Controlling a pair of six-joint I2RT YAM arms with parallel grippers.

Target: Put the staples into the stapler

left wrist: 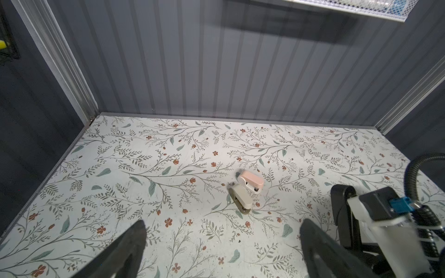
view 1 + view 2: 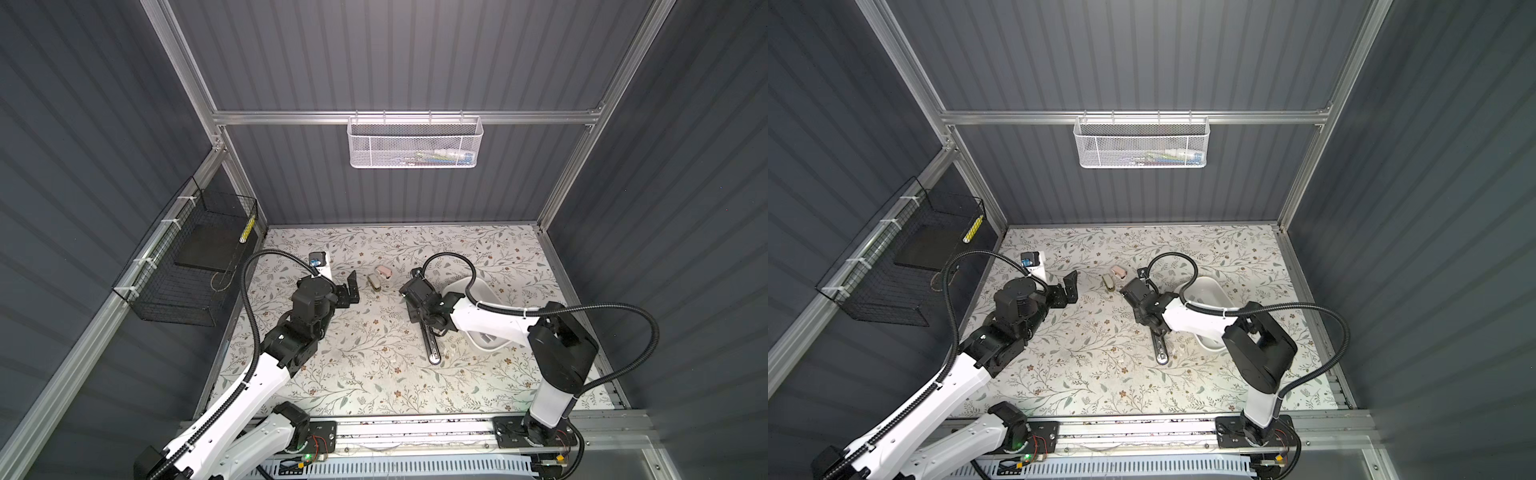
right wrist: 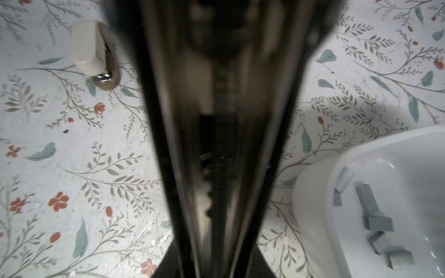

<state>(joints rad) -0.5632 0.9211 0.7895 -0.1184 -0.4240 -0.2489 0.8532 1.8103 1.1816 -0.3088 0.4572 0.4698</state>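
Observation:
The robot's right gripper needs to release the black stapler flat on the table [image 2: 431,324], alongside the white tray.
The black stapler [image 2: 431,347] is held just above the table's middle, swung open, its long base pointing toward the front edge. My right gripper [image 2: 417,305] is shut on its raised upper part, which fills the middle of the right wrist view as a dark open channel [image 3: 221,120]. Several short grey staples [image 3: 370,211] lie in the white tray [image 3: 313,192], beside the stapler on its right. My left gripper [image 2: 353,290] hovers open and empty over the left of the table, its fingers [image 1: 130,245] spread wide.
A small pink and a beige mini stapler [image 2: 380,277] lie between the two grippers. A black wire basket [image 2: 187,266] hangs on the left wall, a white mesh basket [image 2: 415,143] on the back wall.

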